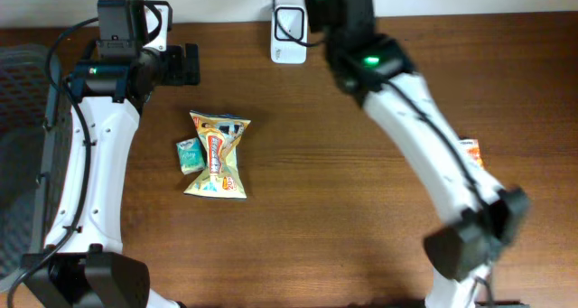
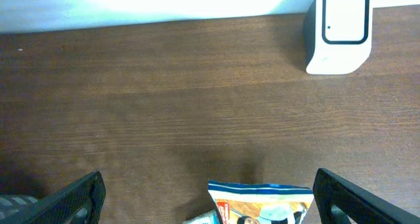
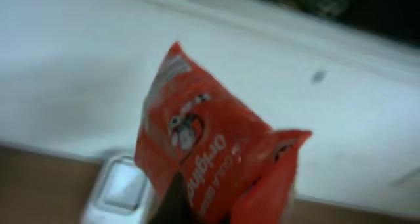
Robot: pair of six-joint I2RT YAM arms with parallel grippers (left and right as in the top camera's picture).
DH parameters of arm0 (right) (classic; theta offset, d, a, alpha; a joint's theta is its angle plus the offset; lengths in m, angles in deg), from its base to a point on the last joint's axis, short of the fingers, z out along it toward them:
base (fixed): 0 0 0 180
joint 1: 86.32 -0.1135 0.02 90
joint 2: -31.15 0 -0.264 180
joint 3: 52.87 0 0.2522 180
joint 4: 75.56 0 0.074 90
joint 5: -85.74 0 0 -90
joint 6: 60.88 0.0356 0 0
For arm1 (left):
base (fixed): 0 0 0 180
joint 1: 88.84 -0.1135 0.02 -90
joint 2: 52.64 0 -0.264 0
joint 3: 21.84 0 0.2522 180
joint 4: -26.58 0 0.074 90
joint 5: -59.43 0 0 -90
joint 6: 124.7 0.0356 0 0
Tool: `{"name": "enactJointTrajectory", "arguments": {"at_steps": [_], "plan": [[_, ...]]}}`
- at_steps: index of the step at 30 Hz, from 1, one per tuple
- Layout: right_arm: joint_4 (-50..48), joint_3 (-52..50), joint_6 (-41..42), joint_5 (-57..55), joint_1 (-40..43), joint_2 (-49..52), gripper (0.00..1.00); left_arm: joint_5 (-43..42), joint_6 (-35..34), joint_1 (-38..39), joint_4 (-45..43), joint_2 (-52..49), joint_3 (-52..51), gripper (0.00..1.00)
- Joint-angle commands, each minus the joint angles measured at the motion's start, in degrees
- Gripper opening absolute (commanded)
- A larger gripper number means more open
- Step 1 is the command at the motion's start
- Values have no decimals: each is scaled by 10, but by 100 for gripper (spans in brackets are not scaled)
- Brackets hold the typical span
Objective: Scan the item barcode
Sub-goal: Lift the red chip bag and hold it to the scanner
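My right gripper should release the red snack packet, now upright above the table's far edge, partly over the orange packet (image 1: 452, 140) on the table.
My right gripper (image 3: 211, 209) is shut on a red snack packet (image 3: 210, 145), holding it upright above the table's far edge. The white barcode scanner (image 3: 117, 190) stands just left of and below the packet. From overhead, the right wrist (image 1: 341, 10) hangs beside the scanner (image 1: 289, 32) and hides the packet. My left gripper (image 1: 190, 64) is open and empty at the far left. In the left wrist view its fingers (image 2: 77, 199) stand wide apart above the top edge of a yellow snack bag (image 2: 262, 203), with the scanner (image 2: 338, 32) at the upper right.
The yellow snack bag (image 1: 217, 154) lies left of centre with a small teal packet (image 1: 189, 154) touching its left side. An orange packet (image 1: 470, 151) peeks out by the right arm. A grey mesh basket (image 1: 23, 118) sits off the table's left edge.
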Motion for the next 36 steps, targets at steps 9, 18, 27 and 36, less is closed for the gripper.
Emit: {"name": "enactJointTrajectory", "arguments": {"at_steps": [9, 18, 27, 36], "plan": [[-234, 6, -503, -34, -28, 221, 4, 4, 9, -3, -1, -3, 2, 99], [-221, 6, -496, -13, -41, 221, 4, 4, 9, -3, -1, -3, 2, 99], [-252, 6, -527, -16, -41, 221, 4, 4, 9, -3, -1, -3, 2, 99], [-266, 6, -573, -9, -36, 221, 4, 4, 9, -3, -1, -3, 2, 99]]}}
